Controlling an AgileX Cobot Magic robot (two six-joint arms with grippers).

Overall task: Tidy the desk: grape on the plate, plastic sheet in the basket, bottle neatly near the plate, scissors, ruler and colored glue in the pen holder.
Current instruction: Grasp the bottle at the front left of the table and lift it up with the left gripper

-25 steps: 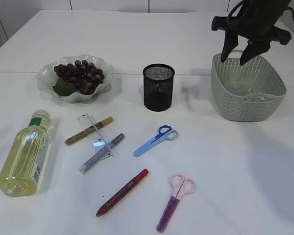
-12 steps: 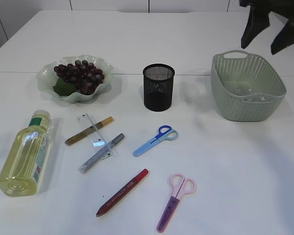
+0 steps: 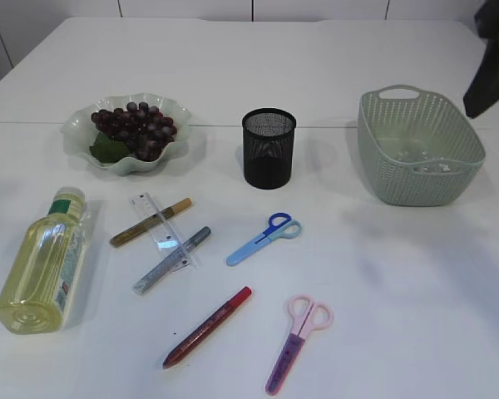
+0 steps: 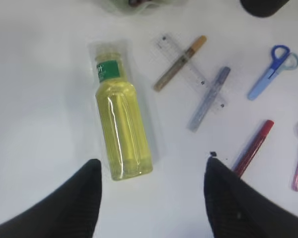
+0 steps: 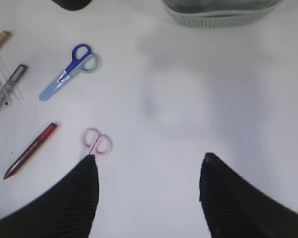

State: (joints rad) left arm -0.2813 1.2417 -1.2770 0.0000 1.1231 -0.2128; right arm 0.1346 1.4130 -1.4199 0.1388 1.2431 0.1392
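The robot's left gripper will close on the upper body (image 3: 53,236) (image 4: 117,102) of the yellow bottle, just below the green label around the bottle's neck.
Grapes (image 3: 133,129) lie on the wavy plate (image 3: 77,126). A clear plastic sheet (image 3: 417,158) rests in the green basket (image 3: 399,179). The yellow bottle (image 3: 43,262) lies on its side at the left. A ruler (image 3: 160,226), gold (image 3: 150,222), silver (image 3: 172,259) and red (image 3: 208,327) glue pens, blue scissors (image 3: 264,238) and pink scissors (image 3: 299,342) are spread in front of the black pen holder (image 3: 269,148). My left gripper (image 4: 152,161) hangs open above the bottle's (image 4: 121,134) base. My right gripper (image 5: 149,156) is open and holds nothing, high over bare table.
Only a dark piece of the right arm (image 3: 491,66) shows at the top right edge of the exterior view, beside the basket. The left arm is outside that view. The table is white and runs far back behind the plate and basket.
The right gripper has lifted out of the basket and swung right, almost out of the exterior view, its jaws wider. The plastic sheet stays in the basket.
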